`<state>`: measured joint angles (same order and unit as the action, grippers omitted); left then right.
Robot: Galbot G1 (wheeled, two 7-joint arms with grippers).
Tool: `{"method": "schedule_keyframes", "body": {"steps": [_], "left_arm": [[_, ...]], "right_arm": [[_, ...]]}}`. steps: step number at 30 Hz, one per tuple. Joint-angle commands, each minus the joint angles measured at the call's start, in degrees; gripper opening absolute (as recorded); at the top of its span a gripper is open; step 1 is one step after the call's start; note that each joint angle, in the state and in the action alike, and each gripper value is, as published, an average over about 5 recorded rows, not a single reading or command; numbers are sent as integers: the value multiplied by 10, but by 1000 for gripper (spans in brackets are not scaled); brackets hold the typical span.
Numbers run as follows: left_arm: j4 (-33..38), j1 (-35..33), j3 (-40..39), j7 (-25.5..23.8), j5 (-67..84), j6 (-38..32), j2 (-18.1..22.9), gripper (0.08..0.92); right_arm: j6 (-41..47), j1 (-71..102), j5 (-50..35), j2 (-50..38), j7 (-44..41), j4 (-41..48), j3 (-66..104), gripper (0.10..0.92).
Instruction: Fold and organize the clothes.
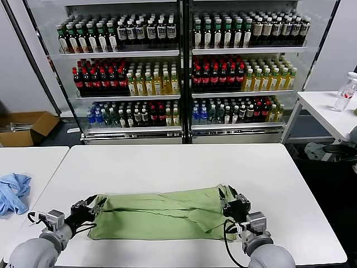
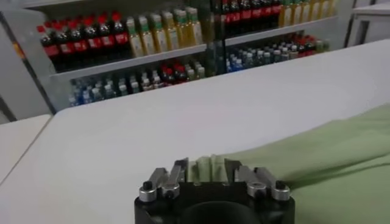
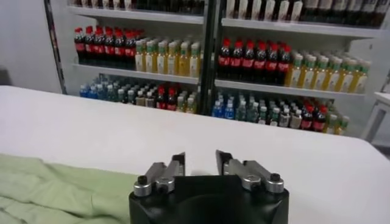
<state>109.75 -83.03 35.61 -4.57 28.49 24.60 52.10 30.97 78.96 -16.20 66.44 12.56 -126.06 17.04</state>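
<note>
The far end of the light green shirt is lying by my right gripper, so my left gripper should grab its near end (image 1: pixel 102 215) again and pull the shirt closer before folding it.
The light green shirt (image 1: pixel 156 215) lies on the white table (image 1: pixel 178 167) near its front edge, folded into a long flat band running left to right. No buttons or checkered print show. My left gripper (image 1: pixel 89 210) is at the band's left end; in the left wrist view (image 2: pixel 206 168) its jaws stand apart with a bunched edge of the shirt (image 2: pixel 341 158) between them. My right gripper (image 1: pixel 230 200) is at the band's right end; in the right wrist view (image 3: pixel 200 159) it is open and empty, with the shirt (image 3: pixel 55 190) beside it.
A light blue garment (image 1: pixel 12 191) lies on the adjoining table at the left. A drinks cooler (image 1: pixel 181 72) full of bottles stands behind. A side table with a water bottle (image 1: pixel 346 92) is at the right, and a cardboard box (image 1: pixel 28 127) sits on the floor.
</note>
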Motion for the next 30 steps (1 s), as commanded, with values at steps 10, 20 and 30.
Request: {"method": "schedule_keyframes", "body": {"steps": [10, 20, 30], "left_arm": [[18, 7, -33, 244, 142, 60, 92, 782], [20, 2, -48, 229, 146, 68, 97, 518], [36, 4, -37, 212, 72, 64, 93, 223]], "right_arm": [[4, 29, 22, 5, 5, -20, 3, 794], [4, 24, 22, 6, 5, -16, 5, 823], [2, 25, 24, 5, 5, -19, 8, 823]]}}
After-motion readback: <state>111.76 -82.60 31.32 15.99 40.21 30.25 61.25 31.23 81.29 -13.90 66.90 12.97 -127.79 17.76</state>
